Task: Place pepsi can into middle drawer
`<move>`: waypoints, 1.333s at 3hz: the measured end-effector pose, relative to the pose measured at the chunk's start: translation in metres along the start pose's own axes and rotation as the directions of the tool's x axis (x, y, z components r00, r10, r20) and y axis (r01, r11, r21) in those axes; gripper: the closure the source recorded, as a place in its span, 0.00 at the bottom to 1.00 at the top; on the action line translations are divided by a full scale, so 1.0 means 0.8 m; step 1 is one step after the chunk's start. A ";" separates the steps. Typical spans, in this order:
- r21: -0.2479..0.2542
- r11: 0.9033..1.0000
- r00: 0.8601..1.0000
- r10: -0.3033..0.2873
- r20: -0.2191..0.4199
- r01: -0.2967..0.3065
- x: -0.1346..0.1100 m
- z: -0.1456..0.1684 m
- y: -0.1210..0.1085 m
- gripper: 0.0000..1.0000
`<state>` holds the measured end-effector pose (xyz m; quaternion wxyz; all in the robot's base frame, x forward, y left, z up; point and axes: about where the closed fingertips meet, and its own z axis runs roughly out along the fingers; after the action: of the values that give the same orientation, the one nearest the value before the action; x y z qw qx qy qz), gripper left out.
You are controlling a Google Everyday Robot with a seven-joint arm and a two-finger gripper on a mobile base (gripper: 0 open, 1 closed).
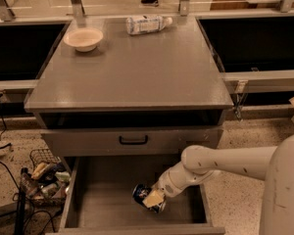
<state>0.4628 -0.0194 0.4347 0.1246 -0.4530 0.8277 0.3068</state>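
Next, my gripper lets go of the pepsi can on the open middle drawer's bottom (150, 204), close to its front panel.
The pepsi can (141, 194), dark blue with silvery ends, lies tilted low inside the open grey middle drawer (108, 199), near its centre-right floor. My gripper (151, 199) reaches in from the right on a white arm and is shut on the pepsi can, its yellowish fingers (153, 198) clasping the can's side. The drawer is pulled out beneath the closed drawer front with a black handle (133, 140).
On the grey cabinet top (137, 67) stand a white bowl (83, 38) at the back left and a clear white-labelled plastic bottle (146, 23) lying at the back. A wire basket of clutter (41, 177) sits on the floor to the drawer's left.
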 end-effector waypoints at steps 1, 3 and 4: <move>-0.020 1.000 1.000 0.022 -0.008 -0.022 0.010 0.013 -0.005 1.00; -0.047 0.997 0.998 0.057 -0.021 -0.058 0.027 0.028 -0.014 1.00; 0.031 0.998 0.998 0.059 -0.031 -0.058 0.024 0.025 -0.010 1.00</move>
<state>0.4569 -0.0231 0.4063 0.1093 -0.4313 0.8471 0.2905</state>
